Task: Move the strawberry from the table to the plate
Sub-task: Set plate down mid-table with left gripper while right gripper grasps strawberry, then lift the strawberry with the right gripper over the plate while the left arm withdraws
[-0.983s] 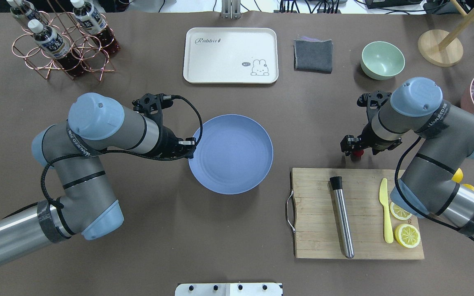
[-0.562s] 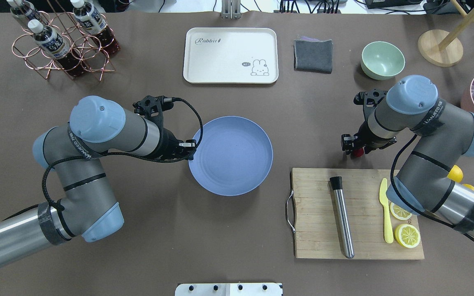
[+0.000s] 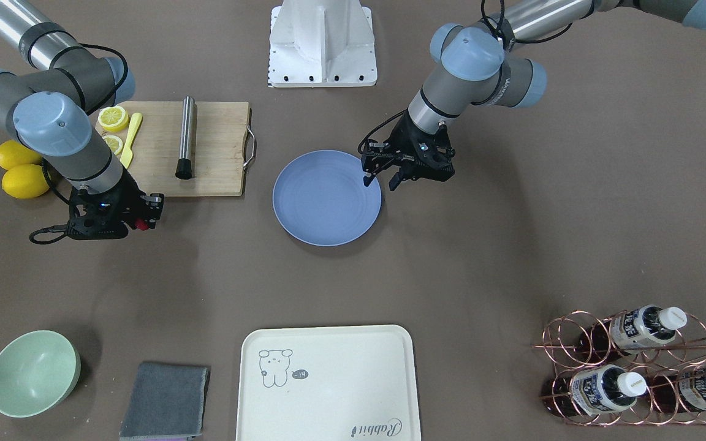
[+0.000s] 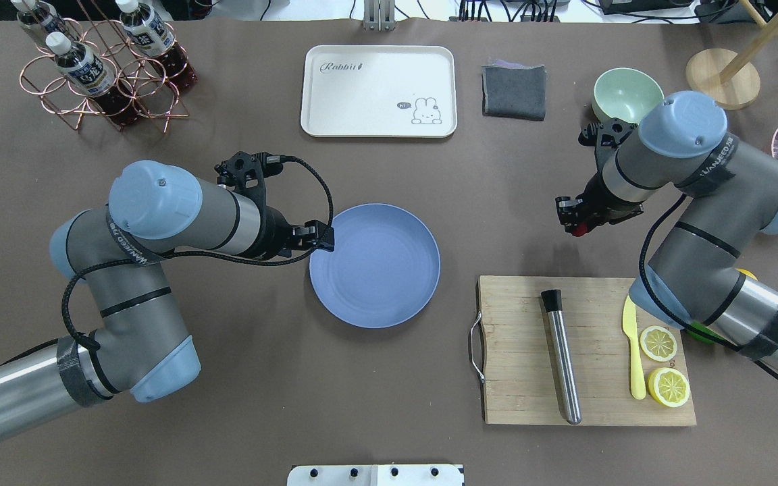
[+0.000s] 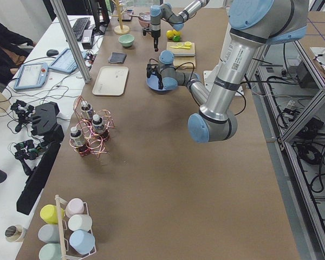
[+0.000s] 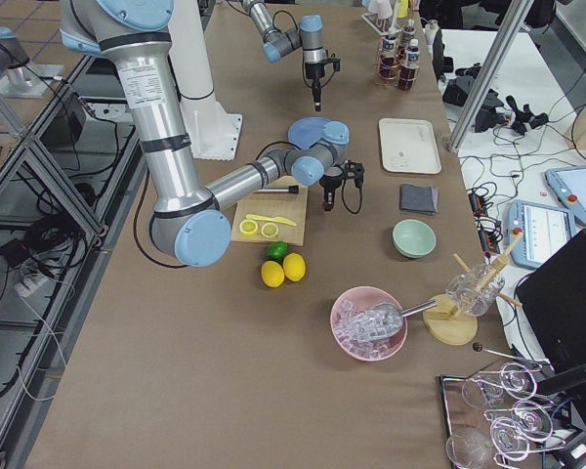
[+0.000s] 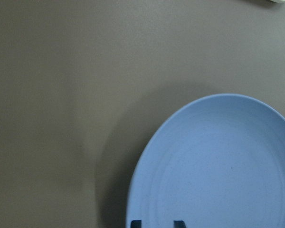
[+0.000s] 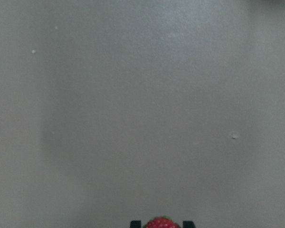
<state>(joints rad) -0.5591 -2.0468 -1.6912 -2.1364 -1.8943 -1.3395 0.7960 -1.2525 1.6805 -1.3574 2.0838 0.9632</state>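
Observation:
Next, my right gripper releases the strawberry that it has, letting it go near the middle of the round blue-grey plate (image 3: 331, 198).
The strawberry (image 4: 579, 230) is small and red, and my right gripper (image 4: 575, 225) is shut on it, above the table (image 4: 362, 391) just beyond the cutting board's far edge. In the right wrist view the strawberry (image 8: 161, 223) sits between the two fingertips at the bottom edge. The round blue-grey plate (image 4: 375, 266) lies flat at the table's middle with nothing on it. My left gripper (image 4: 325, 241) hangs open over the plate's left rim. Its fingers (image 3: 366, 179) stand apart.
A wooden cutting board (image 4: 524, 378) to the plate's right holds a steel muddler (image 4: 561, 358), a yellow knife (image 4: 634, 351) and lemon slices (image 4: 669, 386). At the far side stand a cream tray (image 4: 379, 91), a grey cloth (image 4: 514, 91), a green bowl (image 4: 622, 91) and a bottle rack (image 4: 105, 74).
My right gripper has risen and moved away from the board with the strawberry in it. The plate has shifted slightly nearer and looks smaller. The left gripper now stands open at its rim.

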